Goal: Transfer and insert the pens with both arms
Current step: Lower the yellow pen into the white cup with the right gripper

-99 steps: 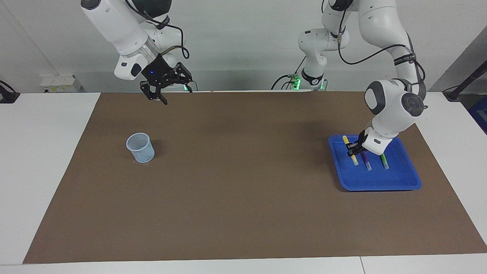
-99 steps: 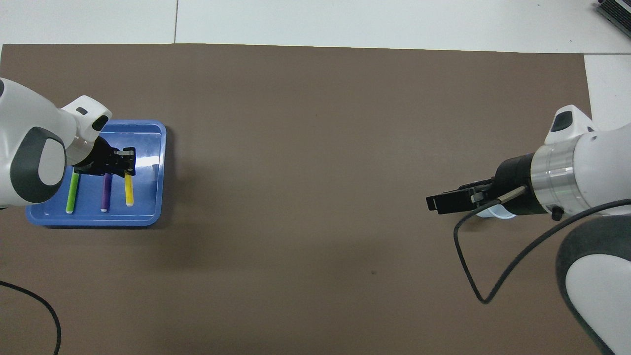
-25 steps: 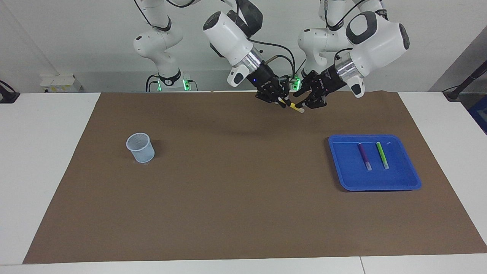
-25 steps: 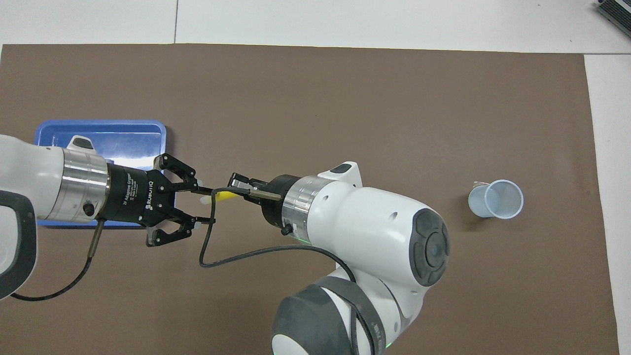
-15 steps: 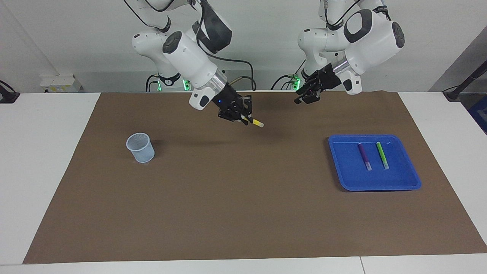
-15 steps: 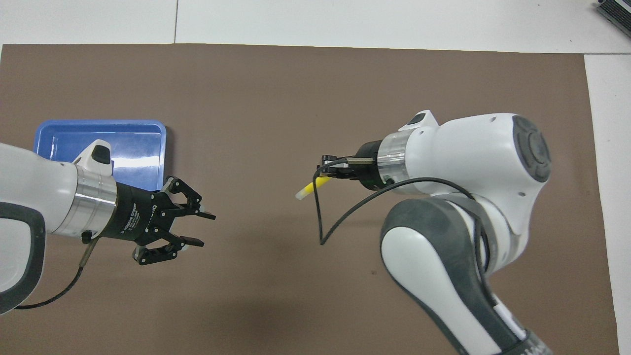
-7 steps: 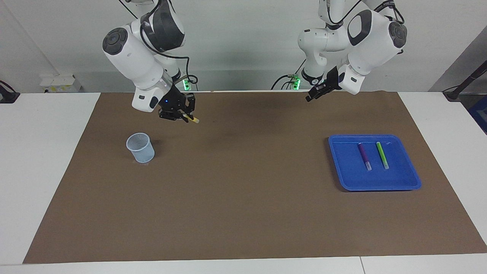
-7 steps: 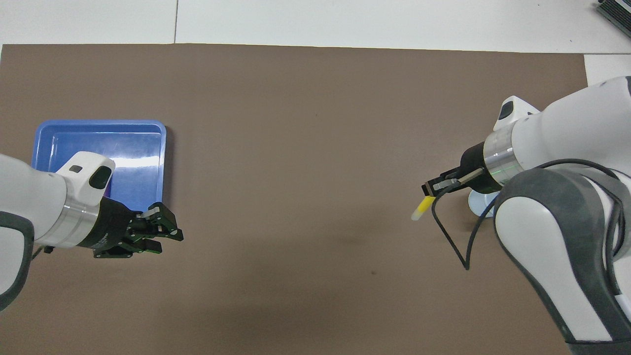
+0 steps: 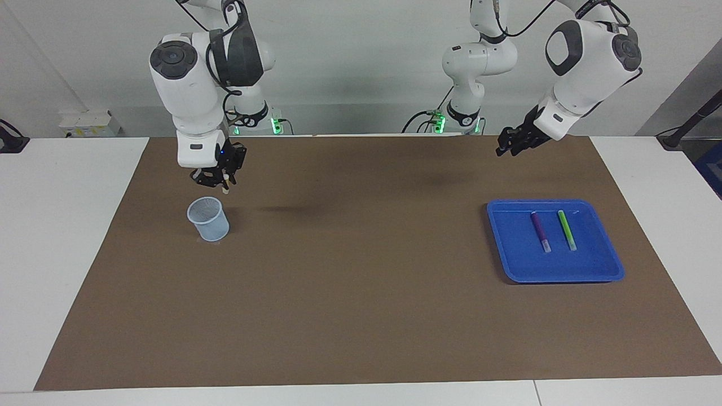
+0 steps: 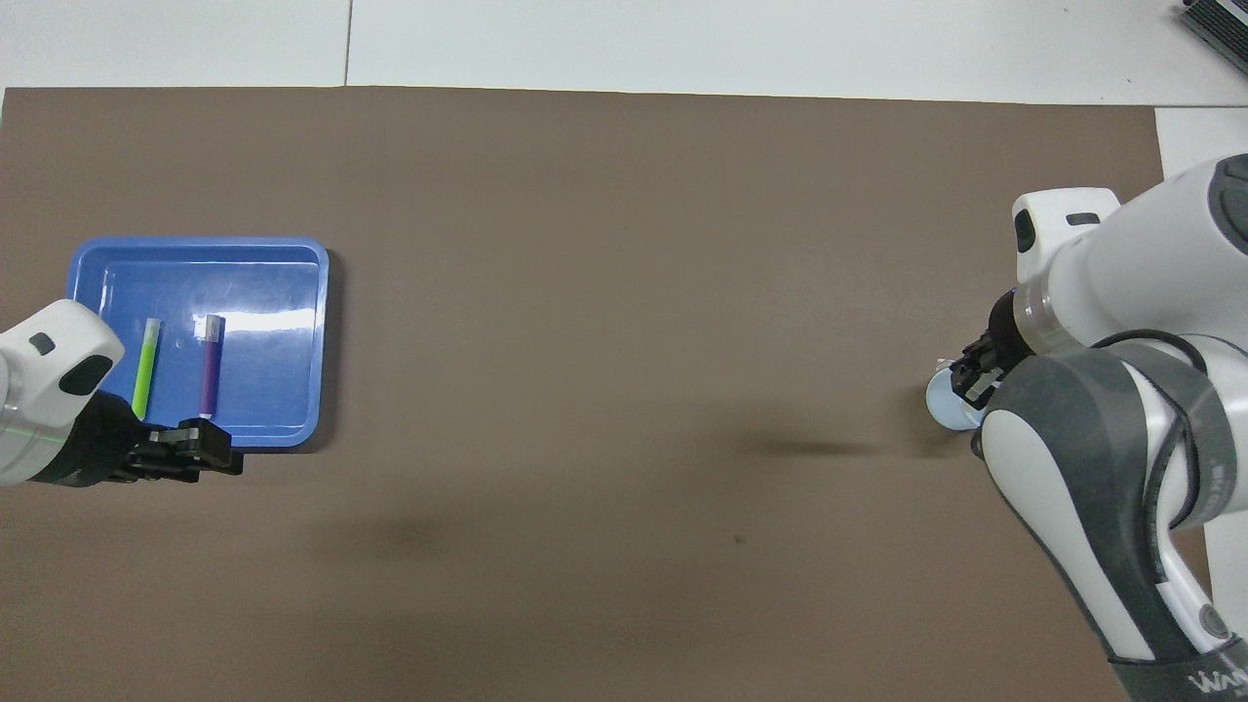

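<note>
The yellow pen, now tilted just above the cup, will be let go by my right gripper, which is going to release it inside the pale blue mesh cup (image 10: 975, 400).
My right gripper (image 9: 219, 180) is shut on the yellow pen, holding it steeply tilted just above the pale blue mesh cup (image 9: 208, 219). Only the pen's pale end (image 9: 225, 190) shows below the fingers. In the overhead view the right gripper (image 10: 975, 375) covers most of the cup (image 10: 944, 408) and hides the pen. The purple pen (image 9: 540, 231) and the green pen (image 9: 567, 230) lie side by side in the blue tray (image 9: 564, 276). My left gripper (image 9: 506, 146) is part open and empty, in the air over the mat beside the tray's robot-side edge.
A brown mat (image 9: 361, 293) covers the table. The tray (image 10: 195, 249) with the purple pen (image 10: 209, 366) and green pen (image 10: 144, 369) sits at the left arm's end. The white bases of my two arms, with green lights, stand at the robots' end of the table.
My right gripper has carried the yellow pen toward the right arm's end and turned it downward over the cup. My left gripper has drawn back toward the tray's end, uncovering the tray in the overhead view.
</note>
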Robot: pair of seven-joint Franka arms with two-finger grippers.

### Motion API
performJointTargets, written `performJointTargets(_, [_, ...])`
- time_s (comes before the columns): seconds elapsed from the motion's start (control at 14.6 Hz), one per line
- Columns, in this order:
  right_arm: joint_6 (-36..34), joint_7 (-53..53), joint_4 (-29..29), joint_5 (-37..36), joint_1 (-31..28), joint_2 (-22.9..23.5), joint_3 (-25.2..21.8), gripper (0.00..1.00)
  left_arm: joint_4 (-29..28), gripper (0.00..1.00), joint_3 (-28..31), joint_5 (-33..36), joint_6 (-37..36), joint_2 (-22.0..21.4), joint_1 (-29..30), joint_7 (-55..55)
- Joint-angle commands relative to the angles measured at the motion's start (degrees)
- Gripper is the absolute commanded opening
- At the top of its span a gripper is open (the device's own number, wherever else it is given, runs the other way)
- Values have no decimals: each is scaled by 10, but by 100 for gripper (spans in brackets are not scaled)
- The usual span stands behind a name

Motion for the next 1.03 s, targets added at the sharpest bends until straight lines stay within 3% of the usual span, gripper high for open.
performJointTargets(0.0, [88, -97, -75, -19, -43, -29, 7, 0, -27, 40, -4, 29, 44, 12, 39, 63])
performJointTargets(0.21, [165, -142, -154, -18, -77, -57, 8, 0, -26, 40, -3, 63, 87, 50, 58, 94])
performJointTargets(0.48, [166, -85, -161, -13, -72, -56, 8, 0, -24, 43, -3, 70, 159, 91, 71, 105])
performJointTargets(0.82, [217, -87, -211, 16, -98, -57, 8, 0, -19, 54, -3, 90, 248, 143, 72, 106])
performJointTargets(0.96, [221, -87, -218, 32, -109, -56, 8, 0, -8, 55, -2, 96, 271, 166, 72, 107])
